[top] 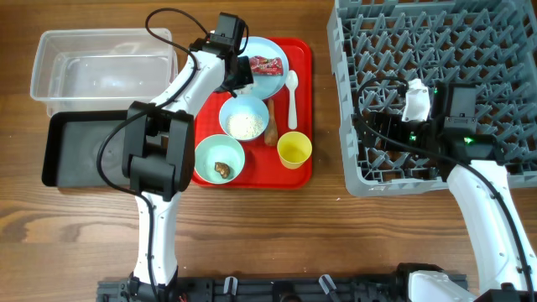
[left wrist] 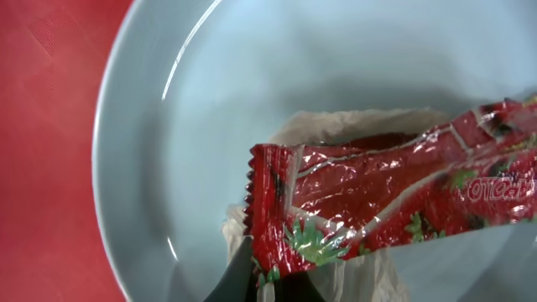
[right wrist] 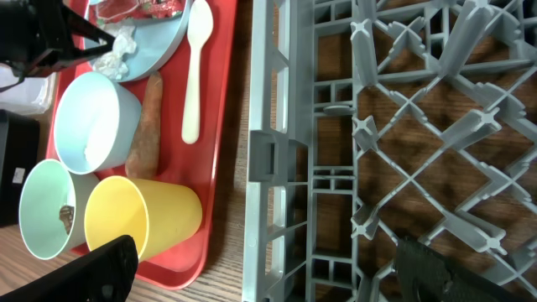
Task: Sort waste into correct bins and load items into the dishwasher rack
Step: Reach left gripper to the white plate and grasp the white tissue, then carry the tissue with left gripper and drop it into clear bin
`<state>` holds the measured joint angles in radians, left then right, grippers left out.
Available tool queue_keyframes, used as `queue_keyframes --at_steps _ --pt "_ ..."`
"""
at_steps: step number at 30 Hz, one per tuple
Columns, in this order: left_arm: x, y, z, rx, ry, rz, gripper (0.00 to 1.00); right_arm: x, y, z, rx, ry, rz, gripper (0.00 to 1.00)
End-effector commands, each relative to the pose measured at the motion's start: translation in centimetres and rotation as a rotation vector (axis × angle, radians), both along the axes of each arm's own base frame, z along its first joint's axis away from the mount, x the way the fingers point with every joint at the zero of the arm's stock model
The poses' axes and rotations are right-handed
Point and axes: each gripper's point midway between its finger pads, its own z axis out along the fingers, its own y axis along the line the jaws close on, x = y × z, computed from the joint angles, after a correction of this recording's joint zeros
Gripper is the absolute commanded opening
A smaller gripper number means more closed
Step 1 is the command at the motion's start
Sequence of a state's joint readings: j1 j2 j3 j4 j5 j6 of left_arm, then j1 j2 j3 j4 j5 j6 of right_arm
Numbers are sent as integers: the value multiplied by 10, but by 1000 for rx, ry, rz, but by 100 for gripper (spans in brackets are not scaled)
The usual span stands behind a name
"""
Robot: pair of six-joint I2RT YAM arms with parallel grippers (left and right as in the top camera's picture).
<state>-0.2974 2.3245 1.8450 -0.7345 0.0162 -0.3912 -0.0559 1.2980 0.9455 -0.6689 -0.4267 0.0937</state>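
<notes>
The fingers of my left gripper are shut on the white tissue at the wrapper's end, so next I should keep them shut and take the tissue alone [left wrist: 373,277] to the clear tub first.
The red-and-white wrapper [left wrist: 394,201] lies on the pale-blue plate [left wrist: 210,109] at the back of the red tray [top: 304,101]. My left gripper [left wrist: 267,285] is shut on the white tissue at the wrapper's near corner, low over the plate [top: 273,80]. In front of the plate stand a bowl of rice [top: 244,117], a bowl [top: 210,151] holding the brown lump [top: 222,169], the yellow cup [top: 294,150], the sausage stick [top: 271,126] and the white spoon [top: 292,96]. My right gripper [right wrist: 273,277] is open and empty over the left edge of the grey rack [top: 445,84].
The clear tub [top: 101,71] stands at the back left with the black tub [top: 84,147] in front of it, both left of the tray. A strip of bare wood [top: 325,126] separates the tray from the rack [right wrist: 403,126].
</notes>
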Motion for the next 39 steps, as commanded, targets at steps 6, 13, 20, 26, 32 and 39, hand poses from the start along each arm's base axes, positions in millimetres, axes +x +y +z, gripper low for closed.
queue_keyframes --at_steps 6,13,20,26,32,39 --pt "7 28 126 -81 -193 65 4 5 3 8 27 -15 0 100" --pt "-1 91 167 -63 -227 180 4 6 3 8 27 -15 0 100" --pt "-9 185 156 120 -190 382 4 6 3 8 30 -17 -6 100" --pt "-8 232 135 179 -156 487 4 9 3 10 43 -18 -25 100" --pt "-9 238 112 144 -101 499 100 9 3 10 41 -21 -23 100" --pt "-6 230 116 135 -116 458 100 10 3 11 42 -24 -25 100"
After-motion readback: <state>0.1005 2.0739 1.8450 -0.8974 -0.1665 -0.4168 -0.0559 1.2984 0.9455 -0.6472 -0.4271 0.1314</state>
